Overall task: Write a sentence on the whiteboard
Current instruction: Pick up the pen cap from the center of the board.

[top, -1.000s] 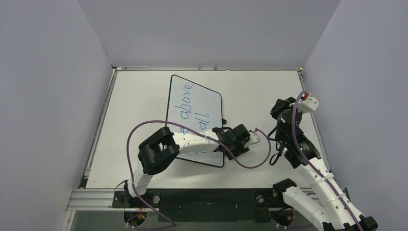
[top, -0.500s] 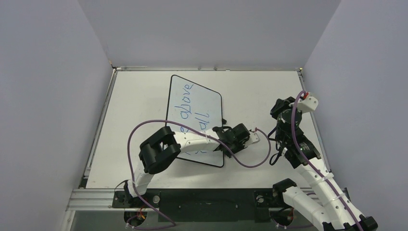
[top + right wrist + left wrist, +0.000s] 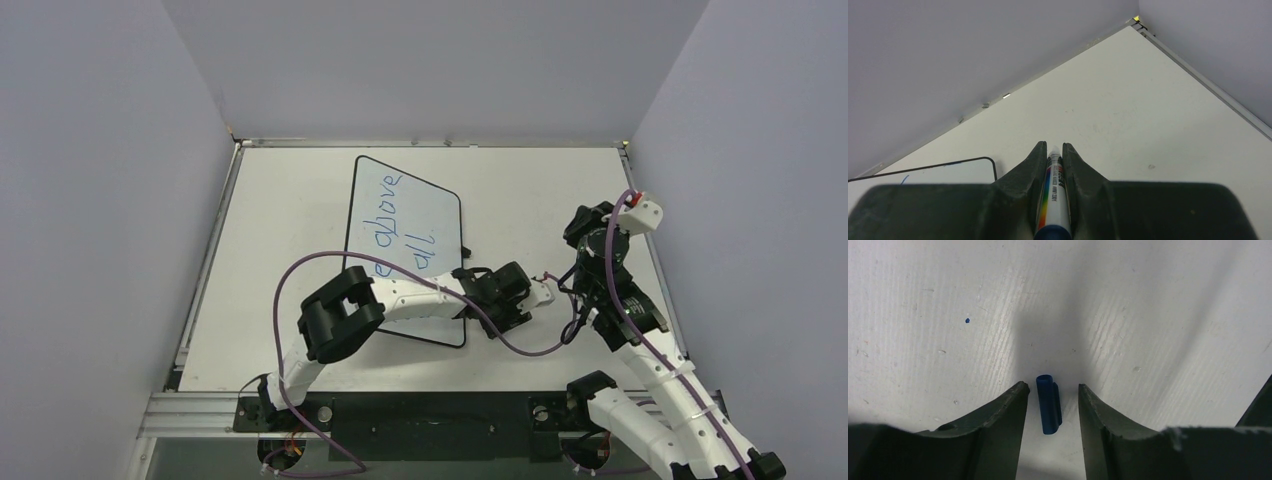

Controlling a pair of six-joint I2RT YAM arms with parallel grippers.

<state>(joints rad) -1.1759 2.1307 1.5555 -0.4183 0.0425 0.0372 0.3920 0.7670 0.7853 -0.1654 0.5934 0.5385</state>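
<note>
The blue cap's open end is level with my left fingers, so I need to grip the cap's closed end (image 3: 1050,428), leaving the open end free for the marker.
The whiteboard (image 3: 372,172) lies flat on the table, left of centre. On it, the sentence (image 3: 390,215) shows in blue as "above" and "all"; its near part is hidden under my left arm. The left gripper (image 3: 495,302) hangs over the table just past the board's right edge. In the left wrist view this gripper (image 3: 1052,386) is open, and a small blue marker cap (image 3: 1049,404) lies on the table between its fingers, touching neither. My right gripper (image 3: 583,222) is shut on a white marker (image 3: 1054,187) with a rainbow stripe, held above the table's right side.
Grey walls close in the table on three sides, and a metal rail (image 3: 430,143) runs along the back edge. A corner of the whiteboard (image 3: 948,172) shows at the left of the right wrist view. A purple cable (image 3: 300,265) loops over the left arm.
My left arm has shifted a little to the right and nearer, carrying its gripper further off the board's edge. The right arm has hardly moved.
</note>
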